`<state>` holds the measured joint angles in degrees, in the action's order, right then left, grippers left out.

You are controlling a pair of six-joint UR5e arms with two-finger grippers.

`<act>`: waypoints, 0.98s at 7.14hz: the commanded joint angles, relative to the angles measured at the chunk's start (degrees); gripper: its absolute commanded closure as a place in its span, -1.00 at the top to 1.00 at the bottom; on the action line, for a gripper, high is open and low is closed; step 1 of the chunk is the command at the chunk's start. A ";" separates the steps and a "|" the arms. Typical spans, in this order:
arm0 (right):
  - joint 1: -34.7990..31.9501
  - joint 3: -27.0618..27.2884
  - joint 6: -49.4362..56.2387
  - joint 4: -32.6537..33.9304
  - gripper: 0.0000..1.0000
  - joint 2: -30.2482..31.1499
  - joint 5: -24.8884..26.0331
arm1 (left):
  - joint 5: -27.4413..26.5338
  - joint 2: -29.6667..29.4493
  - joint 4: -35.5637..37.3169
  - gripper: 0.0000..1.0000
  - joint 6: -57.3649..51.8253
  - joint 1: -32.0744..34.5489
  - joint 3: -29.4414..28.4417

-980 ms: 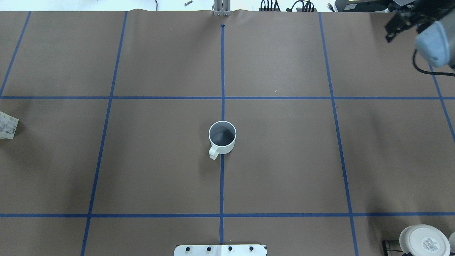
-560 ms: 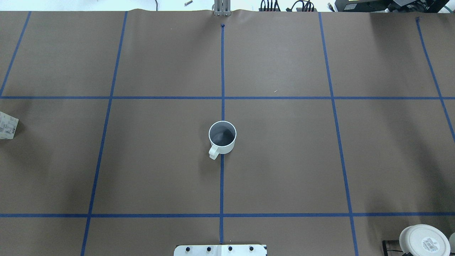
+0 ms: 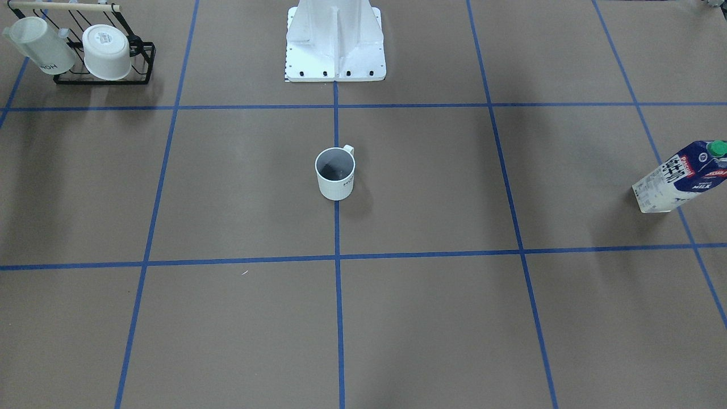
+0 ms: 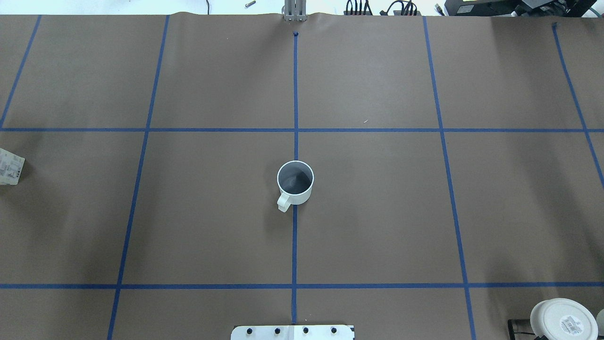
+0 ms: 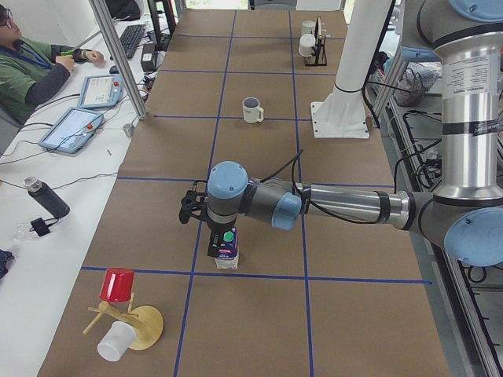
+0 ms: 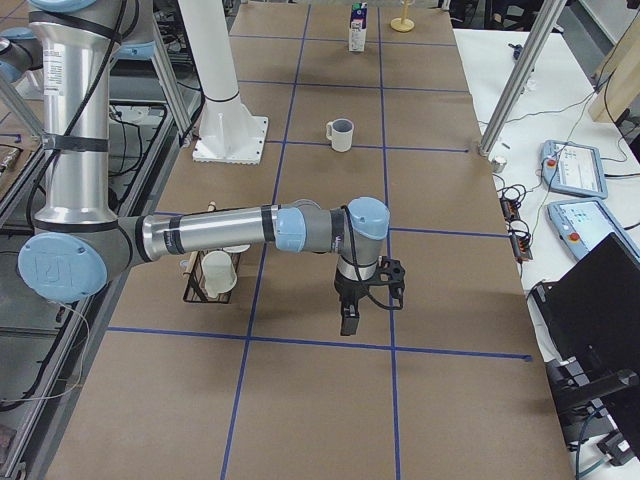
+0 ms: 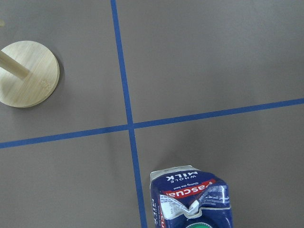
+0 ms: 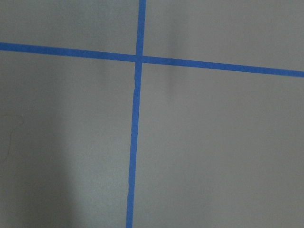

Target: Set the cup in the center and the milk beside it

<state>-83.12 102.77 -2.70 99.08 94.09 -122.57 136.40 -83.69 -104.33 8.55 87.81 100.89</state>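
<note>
The milk's dark blue upper sides (image 3: 697, 162) (image 7: 228, 209), just below the milk's green cap, should be gripped next by my left gripper.
The cup (image 4: 295, 182), white with a dark grey inside, stands upright on the middle tape line in the center (image 4: 368, 203) of the tabletop; it also shows in the front view (image 3: 335, 173). The milk (image 3: 679, 179) stands far off at the table's left end. In the left side view my left gripper (image 5: 221, 240) hangs right at the top of the milk (image 5: 228, 253); I cannot tell if it is open or shut. My left wrist view shows the milk's top (image 7: 190, 199) and no fingers. My right gripper (image 6: 349, 318) points down over bare table, open and empty.
A black rack (image 3: 102, 79) with two white mugs stands at the robot's right, near the base (image 3: 335, 45). A wooden mug tree (image 5: 145, 326) with a red cup (image 5: 118, 284) stands beyond the milk. An operator (image 5: 31, 75) sits at the side desk.
One second ago the right arm showed at the overhead view's top right; it has since moved out of that view. The cup and the milk have not moved.
</note>
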 commanded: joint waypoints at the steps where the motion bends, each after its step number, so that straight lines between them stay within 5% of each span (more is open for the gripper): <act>1: -0.02 -0.20 0.06 -0.03 1.00 0.13 0.05 | -0.08 0.20 -3.23 0.98 4.78 -0.79 -0.77; 7: 0.06 -0.47 -0.03 0.06 1.00 0.13 0.05 | -5.26 1.34 -15.00 0.97 13.16 -9.31 -5.86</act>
<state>-83.07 102.35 -2.70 99.13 94.22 -122.52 131.80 -82.78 -117.23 21.57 79.56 96.36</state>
